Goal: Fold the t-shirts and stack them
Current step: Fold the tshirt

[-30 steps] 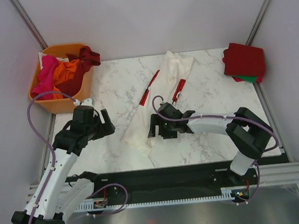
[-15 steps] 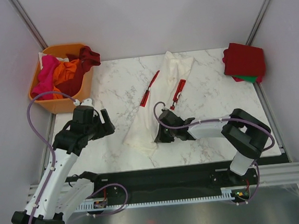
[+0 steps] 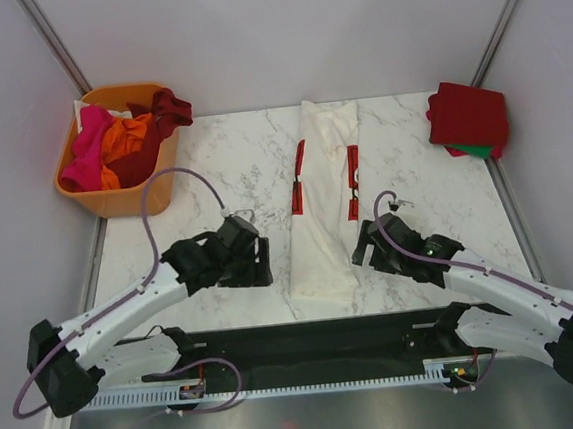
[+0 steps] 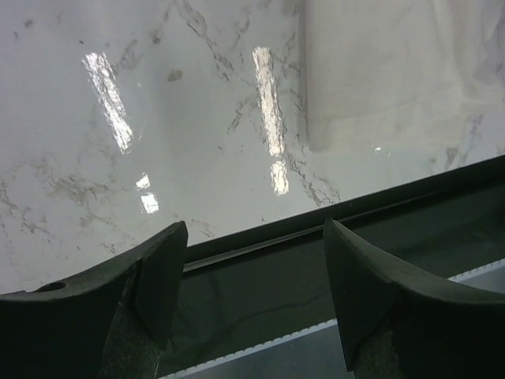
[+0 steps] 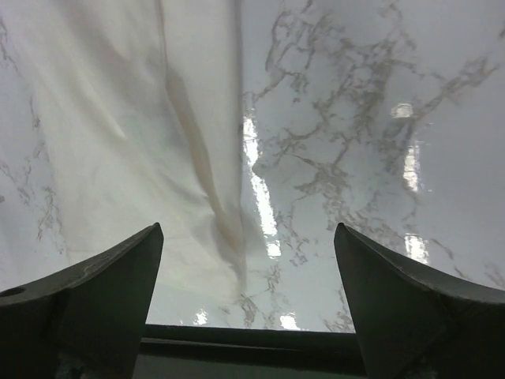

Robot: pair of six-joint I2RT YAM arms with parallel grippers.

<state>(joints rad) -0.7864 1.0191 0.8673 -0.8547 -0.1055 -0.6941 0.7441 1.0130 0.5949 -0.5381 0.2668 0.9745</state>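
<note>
Next, I close my right gripper on the nearer hem corner (image 3: 353,298) (image 5: 237,294) of the cream-white t-shirt, by the front edge of the table.
The cream-white t-shirt (image 3: 322,196) with red print lies as a long narrow strip down the middle of the marble table, its hem near the front edge. It also shows in the left wrist view (image 4: 394,71) and the right wrist view (image 5: 118,126). My left gripper (image 3: 263,264) is open and empty just left of the hem. My right gripper (image 3: 362,248) is open and empty just right of it. A folded dark red tee (image 3: 468,115) lies on a green one (image 3: 472,148) at the back right. Pink, orange and dark red tees (image 3: 119,137) fill the basket.
An orange plastic basket (image 3: 114,198) stands at the back left corner. The table's front edge with a black rail (image 4: 316,260) runs just below both grippers. White walls with metal posts close in the back and sides.
The cream-white t-shirt has gone from slanted to straight, its hem nearer the front. My left gripper has swung in to its left side. My right gripper has moved off the cloth to its right.
</note>
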